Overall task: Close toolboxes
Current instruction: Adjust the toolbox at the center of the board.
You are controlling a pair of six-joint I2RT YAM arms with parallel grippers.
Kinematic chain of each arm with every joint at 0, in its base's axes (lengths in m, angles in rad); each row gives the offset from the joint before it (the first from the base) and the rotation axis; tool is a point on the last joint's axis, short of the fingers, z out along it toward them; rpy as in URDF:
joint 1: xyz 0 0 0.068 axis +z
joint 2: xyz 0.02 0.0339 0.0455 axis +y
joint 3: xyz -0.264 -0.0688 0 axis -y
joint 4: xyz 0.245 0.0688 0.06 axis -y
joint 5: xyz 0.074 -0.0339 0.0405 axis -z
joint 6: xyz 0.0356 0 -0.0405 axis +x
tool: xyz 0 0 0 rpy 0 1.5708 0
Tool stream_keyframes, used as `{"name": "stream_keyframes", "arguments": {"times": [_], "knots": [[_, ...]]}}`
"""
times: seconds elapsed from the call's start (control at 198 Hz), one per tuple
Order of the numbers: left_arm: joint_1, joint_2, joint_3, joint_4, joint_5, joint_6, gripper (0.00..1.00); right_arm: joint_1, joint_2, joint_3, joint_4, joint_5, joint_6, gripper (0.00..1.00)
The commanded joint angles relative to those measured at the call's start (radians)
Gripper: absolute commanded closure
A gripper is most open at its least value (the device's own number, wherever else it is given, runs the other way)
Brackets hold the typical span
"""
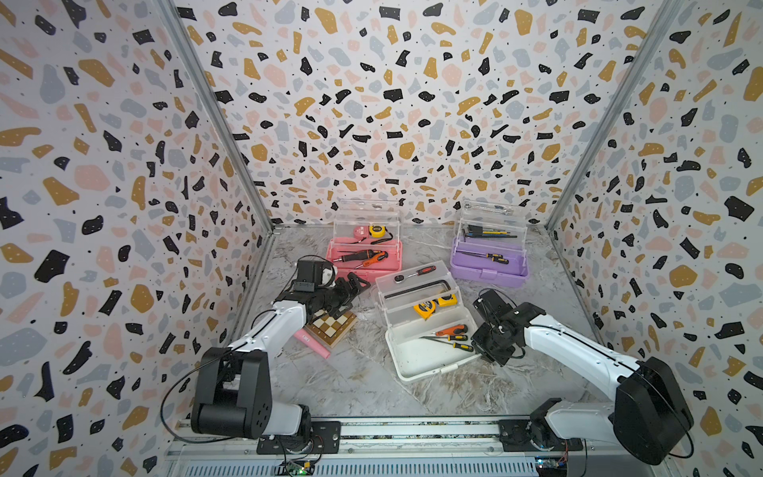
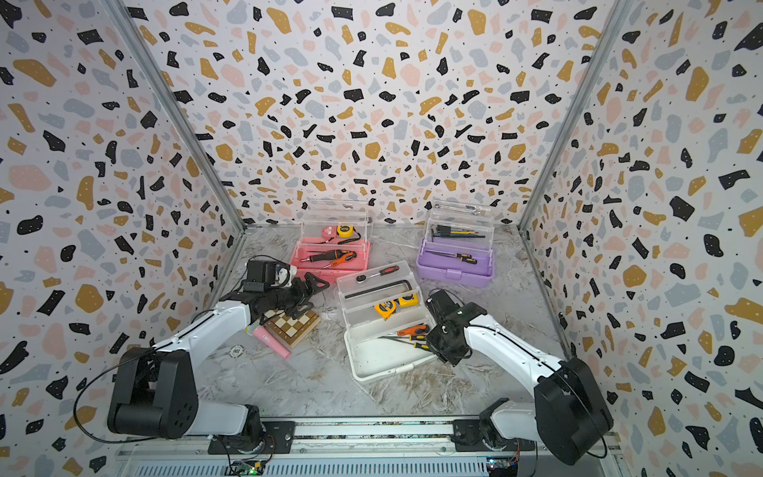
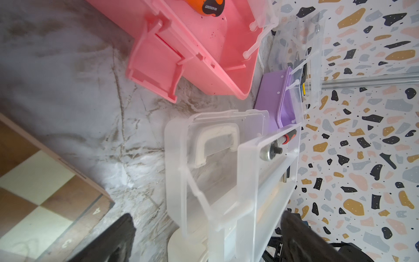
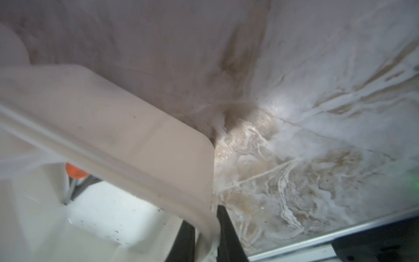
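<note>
Next, my left gripper closes on the corner (image 1: 376,281) (image 3: 176,124) that is nearest the pink toolbox, at the raised edge of the clear lid on the white toolbox.
Three toolboxes stand open with their clear lids raised: pink (image 1: 363,258) at the back, purple (image 1: 487,270) at the back right, white (image 1: 429,363) in the middle. My left gripper (image 1: 357,295) is open, just left of the white box's lid (image 1: 413,289). In the left wrist view that lid (image 3: 226,172) and its white handle (image 3: 217,145) lie ahead of the left gripper (image 3: 208,240), between the spread fingers. My right gripper (image 1: 481,349) is shut on the white box's right side wall (image 4: 113,118), one finger (image 4: 186,240) inside and one outside.
A wooden chequered box (image 1: 332,326) and a pink tube (image 1: 313,345) lie under the left arm. A round chip (image 2: 236,351) lies on the marble table. Tools fill all three boxes. Patterned walls close in the left, back and right sides.
</note>
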Motion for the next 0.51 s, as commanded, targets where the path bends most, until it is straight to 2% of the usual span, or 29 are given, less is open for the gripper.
{"name": "stream_keyframes", "arguments": {"times": [0.0, 0.227, 0.348, 0.5], "knots": [[0.008, -0.024, -0.015, 0.040, 0.027, -0.019, 0.01, 0.018, 0.032, 0.020, -0.002, 0.025, -0.137, 0.99], [0.009, -0.053, -0.057, 0.027, 0.050, -0.041, 0.01, -0.063, 0.089, 0.085, -0.052, 0.009, -0.342, 1.00], [0.009, -0.118, -0.079, -0.047, 0.003, -0.025, 0.01, -0.162, 0.114, 0.104, -0.053, -0.042, -0.462, 1.00], [0.009, -0.238, -0.160, -0.058, -0.063, -0.092, 0.01, -0.275, 0.115, 0.146, -0.083, -0.071, -0.615, 1.00]]}}
